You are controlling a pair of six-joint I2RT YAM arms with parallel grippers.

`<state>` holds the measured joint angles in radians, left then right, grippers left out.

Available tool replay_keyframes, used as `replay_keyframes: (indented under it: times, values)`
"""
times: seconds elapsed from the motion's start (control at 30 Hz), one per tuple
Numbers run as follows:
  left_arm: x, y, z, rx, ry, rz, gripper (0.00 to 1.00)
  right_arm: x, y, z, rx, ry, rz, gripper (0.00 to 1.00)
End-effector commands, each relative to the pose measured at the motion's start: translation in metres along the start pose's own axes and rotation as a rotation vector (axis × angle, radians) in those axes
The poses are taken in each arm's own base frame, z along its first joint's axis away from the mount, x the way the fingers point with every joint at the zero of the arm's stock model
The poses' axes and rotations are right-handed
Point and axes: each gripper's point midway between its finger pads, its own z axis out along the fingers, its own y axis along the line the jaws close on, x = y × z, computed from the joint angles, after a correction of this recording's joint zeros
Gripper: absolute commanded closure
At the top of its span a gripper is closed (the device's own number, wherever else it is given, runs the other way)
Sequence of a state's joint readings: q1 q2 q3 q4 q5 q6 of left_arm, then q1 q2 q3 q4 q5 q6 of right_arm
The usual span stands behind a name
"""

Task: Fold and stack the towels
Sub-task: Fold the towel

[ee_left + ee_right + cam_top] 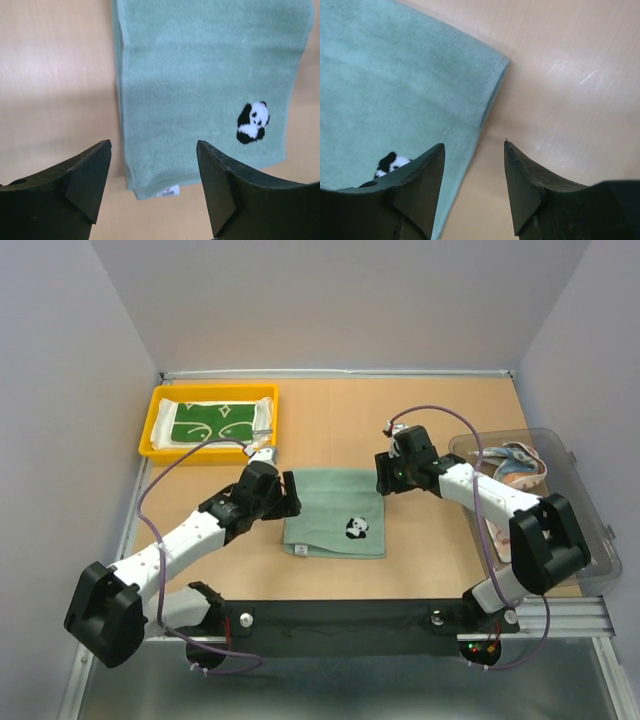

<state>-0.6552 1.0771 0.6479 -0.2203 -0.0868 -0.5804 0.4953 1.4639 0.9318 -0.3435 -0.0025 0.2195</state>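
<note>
I need to next close my right gripper on the far corner (379, 471) (506, 62) of the pale teal-green towel, on the side toward the clear bin.
A pale teal-green towel (336, 512) with a small panda mark lies folded flat on the table centre. My left gripper (291, 502) hovers at its left edge, open, nothing between the fingers; from the wrist the towel (205, 85) and its white label show below. My right gripper (383, 478) hangs open over the towel's far right corner (495, 60), holding nothing. A dark green towel with white marks (215, 422) lies folded in the yellow tray (152, 430). A printed towel (512, 462) sits crumpled in the clear bin (590, 540).
The yellow tray stands at the back left, the clear plastic bin along the right edge under the right arm. Grey walls close in the table on three sides. A black rail (350, 625) with the arm bases runs along the near edge.
</note>
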Motion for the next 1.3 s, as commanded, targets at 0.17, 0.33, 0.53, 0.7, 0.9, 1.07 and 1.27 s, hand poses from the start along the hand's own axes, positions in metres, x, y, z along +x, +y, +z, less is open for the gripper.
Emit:
replay_keyframes:
  times: [0.17,0.33,0.53,0.7,0.9,1.07,1.27]
  values:
    - [-0.049,0.002,0.021,-0.007,-0.042,0.232,0.19,-0.052,-0.012,0.037,-0.138,-0.007,-0.155,0.42]
    - [-0.056,-0.001,0.026,-0.004,-0.036,0.274,0.19,-0.067,-0.009,0.051,-0.171,-0.011,-0.165,0.43]
    - [-0.075,-0.019,0.037,0.015,-0.055,0.211,0.29,-0.083,0.004,0.049,-0.213,-0.048,-0.093,0.48]
    - [-0.098,-0.041,0.061,0.075,-0.159,0.016,0.4,-0.103,0.023,0.028,-0.259,-0.224,0.073,0.48]
    - [-0.115,-0.065,0.091,0.211,-0.271,-0.15,0.43,-0.118,0.047,0.022,-0.41,-0.464,0.302,0.48]
    - [-0.111,-0.055,0.111,0.207,-0.32,-0.19,0.51,-0.094,0.054,0.042,-0.456,-0.474,0.348,0.48]
    - [-0.078,-0.026,0.128,0.176,-0.292,-0.265,0.53,-0.04,0.019,0.07,-0.318,-0.474,0.429,0.48]
